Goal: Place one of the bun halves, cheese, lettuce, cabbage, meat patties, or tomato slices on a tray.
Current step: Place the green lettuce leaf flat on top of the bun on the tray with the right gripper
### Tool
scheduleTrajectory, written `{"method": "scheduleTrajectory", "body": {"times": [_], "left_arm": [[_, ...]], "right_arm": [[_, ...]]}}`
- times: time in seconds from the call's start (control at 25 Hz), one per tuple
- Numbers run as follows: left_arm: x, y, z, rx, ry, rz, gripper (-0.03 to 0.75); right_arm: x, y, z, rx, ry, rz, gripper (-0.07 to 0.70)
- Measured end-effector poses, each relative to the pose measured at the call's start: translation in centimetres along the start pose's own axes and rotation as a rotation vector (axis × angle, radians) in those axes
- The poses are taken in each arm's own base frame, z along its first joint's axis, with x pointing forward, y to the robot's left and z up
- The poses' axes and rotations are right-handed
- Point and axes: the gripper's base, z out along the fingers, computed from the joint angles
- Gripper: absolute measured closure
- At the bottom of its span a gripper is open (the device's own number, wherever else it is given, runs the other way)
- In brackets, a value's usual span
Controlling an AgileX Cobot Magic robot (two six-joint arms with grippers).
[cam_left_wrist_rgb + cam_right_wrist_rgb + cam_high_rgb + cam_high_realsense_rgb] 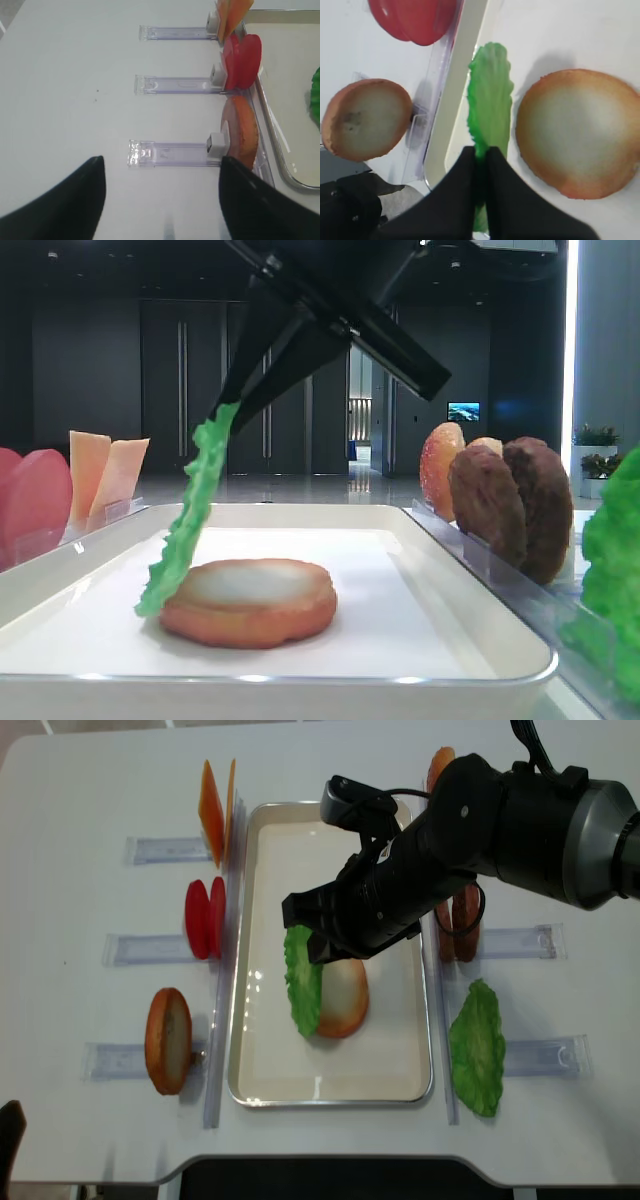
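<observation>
My right gripper needs to let go of the lettuce on the pale side of the bun half [340, 984] [576, 131] lying on the tray.
My right gripper [481, 150] is shut on the upper edge of the lettuce [490, 95], a bright green ruffled leaf. The leaf hangs edge-down over the white tray [330, 1085]. Its lower edge rests against the left side of a bun half [250, 600] that lies pale face up on the tray liner. From above, the lettuce [303, 980] stands just left of that bun half [348, 995], under the right gripper [318, 935]. My left gripper [161, 161] is open over bare table left of the tray, with nothing between its fingers.
Clear holders flank the tray. On the left stand cheese slices [215, 810], tomato slices [205, 917] and another bun half [168, 1040]. On the right stand meat patties [510, 505], a bun half [442, 465] and a second green leaf [477, 1045], lettuce or cabbage I cannot tell.
</observation>
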Motion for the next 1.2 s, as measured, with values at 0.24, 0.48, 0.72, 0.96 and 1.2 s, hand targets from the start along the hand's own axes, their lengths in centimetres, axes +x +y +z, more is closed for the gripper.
{"method": "scheduleTrajectory", "body": {"times": [0.24,0.48,0.72,0.96,1.2], "left_arm": [[0.0,0.0,0.0,0.000,0.000,0.000,0.181],[0.0,0.0,0.0,0.000,0.000,0.000,0.181],[0.0,0.0,0.0,0.000,0.000,0.000,0.181],[0.0,0.0,0.0,0.000,0.000,0.000,0.181],[0.0,0.0,0.0,0.000,0.000,0.000,0.181]], "right_arm": [[0.1,-0.6,0.0,0.062,0.011,-0.021,0.614],[0.1,-1.5,-0.2,0.142,0.021,-0.031,0.614],[0.1,-1.8,-0.2,0.174,0.022,-0.042,0.614],[0.0,-1.9,-0.2,0.181,0.019,-0.050,0.594],[0.0,-2.0,-0.3,0.194,0.017,-0.043,0.328]]}}
